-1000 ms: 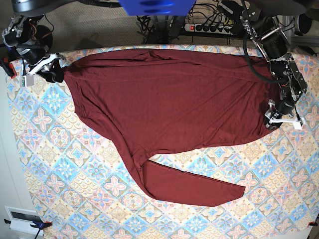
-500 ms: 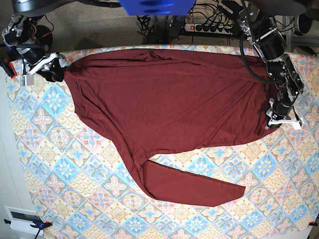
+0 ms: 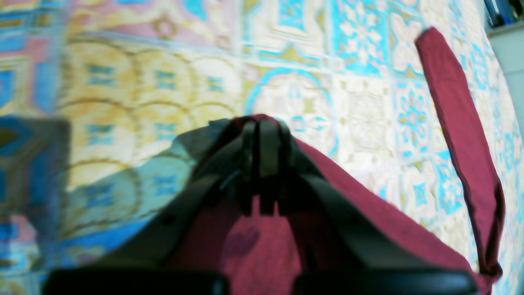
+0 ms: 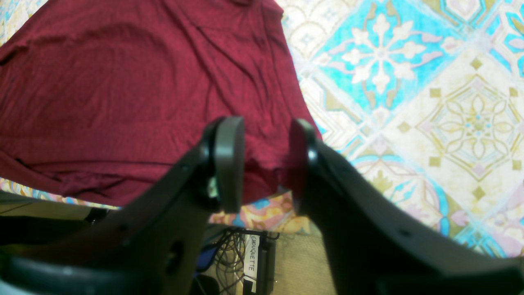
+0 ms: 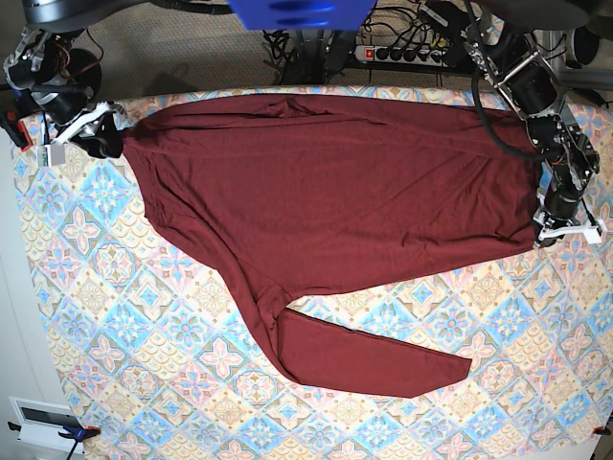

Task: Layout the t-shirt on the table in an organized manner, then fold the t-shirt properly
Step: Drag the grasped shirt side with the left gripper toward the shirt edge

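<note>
My left gripper needs to open and take the cloth farther in from there (image 3: 260,241), as it is pinching just the outermost edge of the t-shirt.
The dark maroon t-shirt (image 5: 335,192) lies spread across the far half of the patterned table (image 5: 144,316), with one long sleeve (image 5: 383,364) trailing toward the front. My left gripper (image 5: 549,233) is at the shirt's right edge, and in the left wrist view the left gripper (image 3: 258,127) is shut on the t-shirt (image 3: 389,229), pinching its edge. My right gripper (image 5: 107,142) is at the shirt's far left corner. In the right wrist view the right gripper (image 4: 264,164) has its jaws apart, and the puckered edge of the t-shirt (image 4: 123,102) lies between them.
A power strip with cables (image 5: 402,53) lies on the floor beyond the far edge. A blue blurred part (image 5: 302,14) hangs at the top centre. A white box (image 5: 43,422) sits off the table's front left corner. The table (image 4: 450,102) ends just behind my right gripper.
My left gripper has shut on the shirt's right edge and moved right, drawing that edge outward and flattening the cloth. The right arm has not moved.
</note>
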Action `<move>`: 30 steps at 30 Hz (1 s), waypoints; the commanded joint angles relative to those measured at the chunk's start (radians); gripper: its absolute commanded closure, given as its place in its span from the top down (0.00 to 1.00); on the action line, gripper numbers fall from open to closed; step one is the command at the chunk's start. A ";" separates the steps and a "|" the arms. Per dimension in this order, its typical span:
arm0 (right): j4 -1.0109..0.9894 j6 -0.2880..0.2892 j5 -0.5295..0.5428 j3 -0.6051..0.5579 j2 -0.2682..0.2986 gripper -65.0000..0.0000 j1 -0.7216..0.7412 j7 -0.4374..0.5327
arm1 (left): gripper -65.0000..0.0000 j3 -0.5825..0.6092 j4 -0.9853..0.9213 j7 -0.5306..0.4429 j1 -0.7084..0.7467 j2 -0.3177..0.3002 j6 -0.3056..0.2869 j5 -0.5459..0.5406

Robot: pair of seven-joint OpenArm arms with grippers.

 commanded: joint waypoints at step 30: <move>0.011 0.004 0.025 0.005 0.017 0.27 0.005 0.021 | 0.68 0.133 0.019 0.036 0.018 -0.114 -0.015 0.133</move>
